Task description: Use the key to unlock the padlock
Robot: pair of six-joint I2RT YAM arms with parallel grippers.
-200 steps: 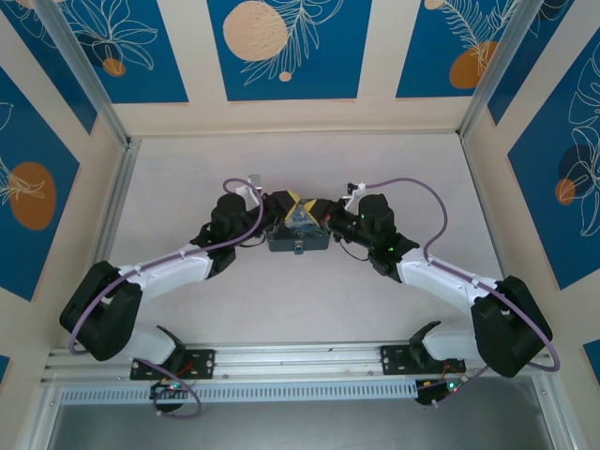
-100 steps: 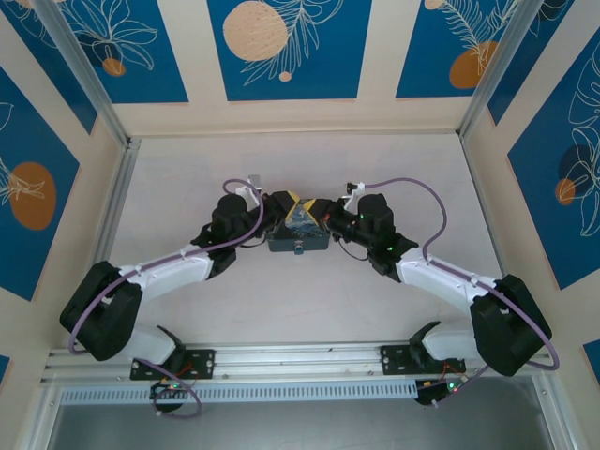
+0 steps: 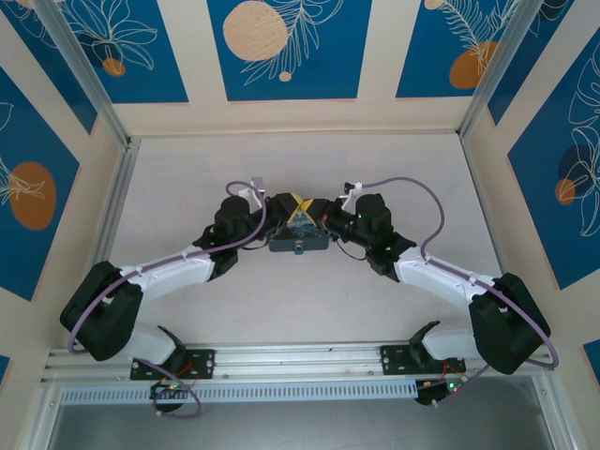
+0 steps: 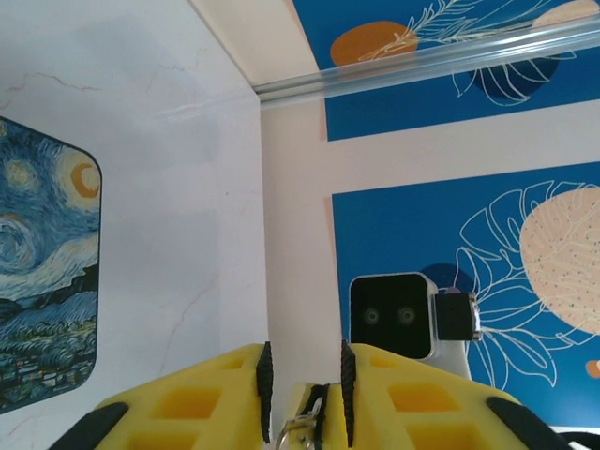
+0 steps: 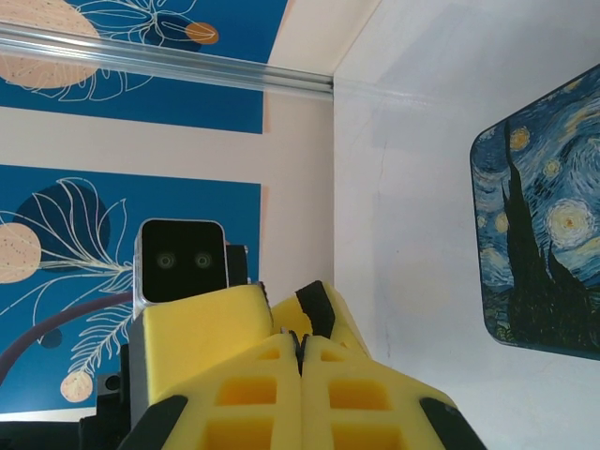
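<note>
The key's ring sticks out of the right gripper's fingers, so the robot's left gripper will take the key there (image 4: 314, 409) before the right gripper opens and regrips it.
Above the starry-night box (image 3: 281, 243) my two grippers meet tip to tip. The right gripper (image 5: 300, 339) is shut, and the key (image 4: 298, 427), a thin grey sliver with a small wire ring, sticks out of its pads. Its tips reach into my left gripper (image 4: 305, 361), which is open. The left jaws stand apart on either side of those tips without touching the key. From above, the left gripper (image 3: 284, 204) faces the right gripper (image 3: 319, 211). A tiny bluish thing at the box's near edge looks like the padlock (image 3: 296, 249); its detail is too small to read.
The box (image 4: 42, 281) (image 5: 544, 234) lies flat mid-table on the pale tabletop (image 3: 394, 169). Blue-and-cream patterned walls with metal rails (image 3: 84, 84) close in the back and both sides. Purple cables loop over both wrists.
Both wrists have crept slightly toward each other above the box. The grippers stay tip to tip and the box has not moved.
</note>
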